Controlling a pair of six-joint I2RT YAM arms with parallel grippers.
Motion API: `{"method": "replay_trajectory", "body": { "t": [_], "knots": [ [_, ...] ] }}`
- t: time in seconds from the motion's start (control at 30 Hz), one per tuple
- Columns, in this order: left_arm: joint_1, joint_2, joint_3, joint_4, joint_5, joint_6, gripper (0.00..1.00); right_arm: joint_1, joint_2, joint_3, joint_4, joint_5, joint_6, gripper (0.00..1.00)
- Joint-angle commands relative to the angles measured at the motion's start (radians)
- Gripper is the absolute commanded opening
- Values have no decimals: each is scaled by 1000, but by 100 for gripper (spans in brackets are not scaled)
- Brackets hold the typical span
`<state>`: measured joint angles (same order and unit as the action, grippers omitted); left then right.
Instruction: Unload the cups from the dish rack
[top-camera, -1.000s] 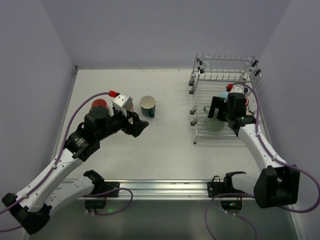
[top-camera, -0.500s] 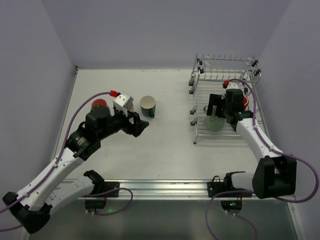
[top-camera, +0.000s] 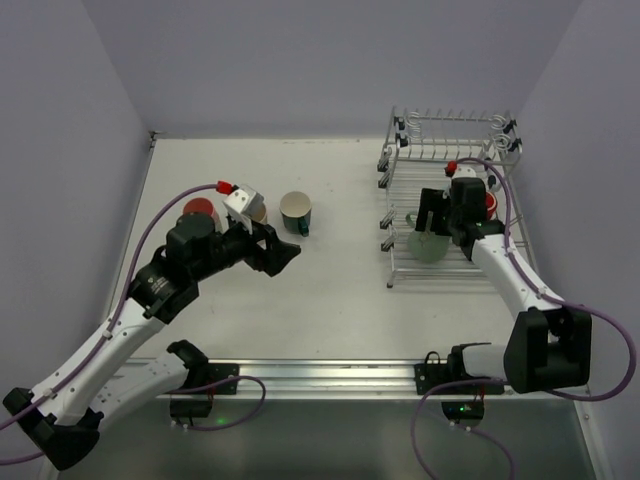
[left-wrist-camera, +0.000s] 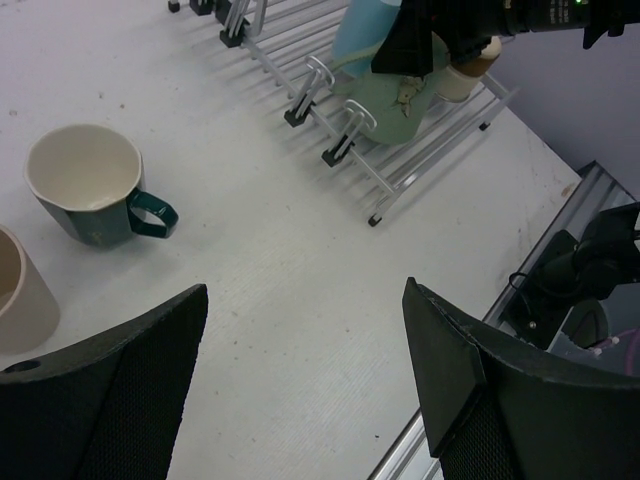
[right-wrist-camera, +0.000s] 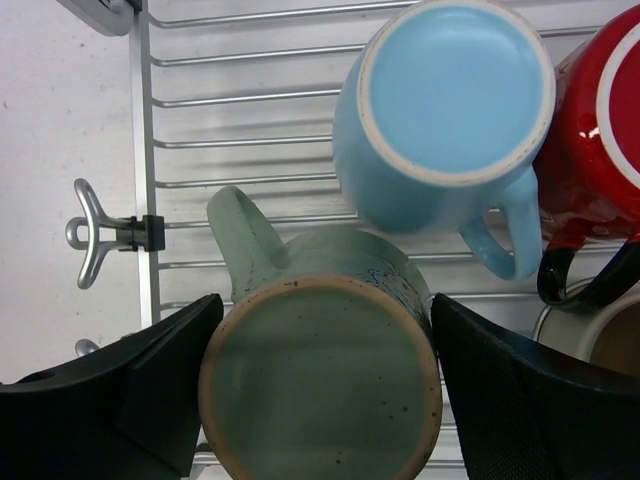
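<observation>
I will next close my left gripper on the sage green mug's rim (left-wrist-camera: 388, 141), since my right gripper will be holding the mug closer to its base.
The silver wire dish rack (top-camera: 452, 150) stands at the far right. My right gripper (right-wrist-camera: 327, 300) is closing, one finger on each side of an upturned sage green mug (right-wrist-camera: 320, 380) on the rack's lower tier (right-wrist-camera: 145, 150). It shows from above too (top-camera: 428, 245). Behind it lie a light blue mug (right-wrist-camera: 450, 100), a red mug (right-wrist-camera: 600, 130) and part of a tan cup (right-wrist-camera: 600, 345). My left gripper (top-camera: 285, 250) is open and empty over bare table (left-wrist-camera: 305, 300). A dark teal mug (left-wrist-camera: 85, 185) and a beige cup (left-wrist-camera: 20, 295) stand on the table, also seen from above (top-camera: 296, 212).
A red cup (top-camera: 200, 210) and the beige cup (top-camera: 256, 212) stand left of the teal mug, partly behind my left arm. The rack's upper tier (top-camera: 455, 128) overhangs the far side. A metal rail (top-camera: 330, 375) runs along the near edge.
My right gripper moved a little farther into the rack over the sage green mug, then began closing. My left gripper shifted slightly.
</observation>
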<state>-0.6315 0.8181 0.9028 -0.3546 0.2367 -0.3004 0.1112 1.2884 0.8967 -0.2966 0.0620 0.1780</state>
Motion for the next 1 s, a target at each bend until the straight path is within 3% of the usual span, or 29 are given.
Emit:
{"method": "replay_trajectory", "body": {
  "t": [0.0,0.07,0.2,0.33,0.57,0.87,0.97],
  "knots": [
    [-2,-19,-8,43,35,-31,82,2,35,34,-4,4,-9,83],
    [-2,-19,-8,51,52,-39,82,1,37,33,-3,-2,-9,76],
    [-2,-19,-7,74,84,-60,82,2,2,27,7,9,6,41],
    [0,-7,-15,109,134,-97,84,4,-84,13,33,9,70,24],
    [0,47,-76,299,320,-219,85,4,-288,-36,134,-22,227,17],
    [-42,137,-103,541,387,-365,85,4,-426,-71,169,-59,348,10],
    [-60,199,-111,640,401,-419,85,4,-500,-93,201,-154,406,9]
  ]
}}
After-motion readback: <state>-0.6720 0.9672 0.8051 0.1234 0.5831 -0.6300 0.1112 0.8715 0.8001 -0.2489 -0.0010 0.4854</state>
